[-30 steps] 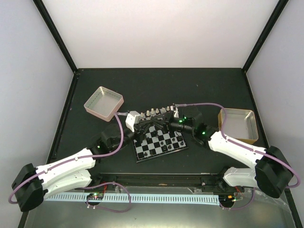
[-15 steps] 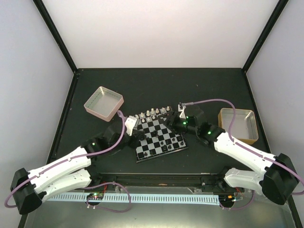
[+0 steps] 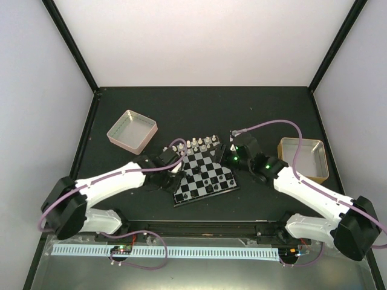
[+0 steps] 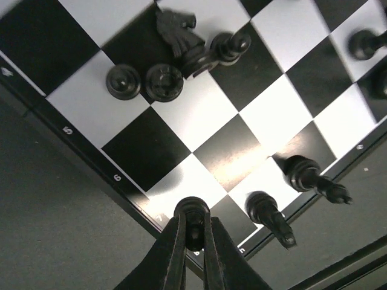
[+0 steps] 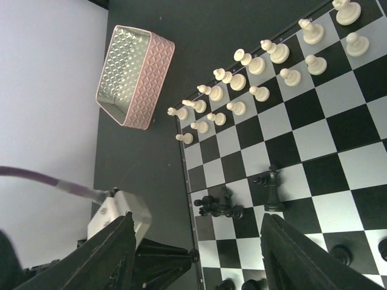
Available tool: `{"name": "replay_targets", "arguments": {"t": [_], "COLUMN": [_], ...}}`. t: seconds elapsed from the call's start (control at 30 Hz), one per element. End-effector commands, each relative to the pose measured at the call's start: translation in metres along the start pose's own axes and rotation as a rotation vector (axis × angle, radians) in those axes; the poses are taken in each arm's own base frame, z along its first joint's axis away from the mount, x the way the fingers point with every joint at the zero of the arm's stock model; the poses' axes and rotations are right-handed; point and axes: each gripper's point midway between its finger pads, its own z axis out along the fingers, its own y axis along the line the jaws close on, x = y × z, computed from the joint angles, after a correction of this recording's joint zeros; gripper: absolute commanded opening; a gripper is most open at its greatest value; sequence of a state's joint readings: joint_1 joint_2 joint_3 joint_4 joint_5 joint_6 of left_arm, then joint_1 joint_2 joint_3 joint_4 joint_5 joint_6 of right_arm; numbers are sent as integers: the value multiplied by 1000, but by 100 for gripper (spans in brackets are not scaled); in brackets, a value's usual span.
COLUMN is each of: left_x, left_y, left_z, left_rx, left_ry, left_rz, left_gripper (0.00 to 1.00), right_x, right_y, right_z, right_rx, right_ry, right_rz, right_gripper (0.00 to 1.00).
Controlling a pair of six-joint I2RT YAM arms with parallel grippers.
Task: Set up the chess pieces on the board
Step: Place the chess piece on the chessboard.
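The black pawn, now held at the board's rim, is to go on the white edge square (image 3: pixel 178 191) (image 4: pixel 193 203) beside the dark near corner square. I should put it down there with my left gripper.
The board (image 3: pixel 208 166) lies in the middle of the table. White chess pieces (image 3: pixel 196 144) stand in two rows along its far edge, and they also show in the right wrist view (image 5: pixel 260 66). Black pieces sit scattered on the near half; a cluster (image 4: pixel 175 54) lies tumbled, and two more (image 4: pixel 308 178) lie near the corner. My left gripper (image 4: pixel 192 226) is shut on a black pawn (image 4: pixel 192 211) at the board's left rim; the top view shows this gripper (image 3: pixel 172 179) there. My right gripper (image 3: pixel 228 153) hangs open and empty over the board's right far part (image 5: pixel 314 139).
A pink-sided metal tray (image 3: pixel 132 131) stands at the back left of the board, also seen by the right wrist (image 5: pixel 134 75). A tan-sided tray (image 3: pixel 303 158) stands to the right. Black frame posts edge the dark table.
Both grippers have drawn back from the board's middle. The left one has gone to the board's left rim, its arm swung inward. The right one has pulled back to the right.
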State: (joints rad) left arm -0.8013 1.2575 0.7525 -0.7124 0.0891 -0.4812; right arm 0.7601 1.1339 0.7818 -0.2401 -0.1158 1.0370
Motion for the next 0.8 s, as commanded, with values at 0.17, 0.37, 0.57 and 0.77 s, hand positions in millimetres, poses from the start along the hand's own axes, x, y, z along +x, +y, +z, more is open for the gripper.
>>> {"name": "replay_targets", "arguments": {"t": [0.17, 0.37, 0.57, 0.77], "left_x": [10, 12, 7, 8], "left_y": [-8, -7, -1, 0], "left_z": [14, 20, 26, 32], "left_rx": [8, -5, -44, -45], "left_ry": [182, 222, 208, 212], "left_rz": [36, 53, 55, 56], "left_gripper": [5, 5, 7, 9], "right_x": [-14, -15, -14, -12], "right_y": [-4, -6, -6, -8], "right_z": [-1, 1, 2, 1], "right_rx": [40, 45, 48, 49], "right_ry": [-40, -37, -26, -22], "right_rz": [-61, -66, -70, -65], "right_gripper": [57, 58, 58, 58]}}
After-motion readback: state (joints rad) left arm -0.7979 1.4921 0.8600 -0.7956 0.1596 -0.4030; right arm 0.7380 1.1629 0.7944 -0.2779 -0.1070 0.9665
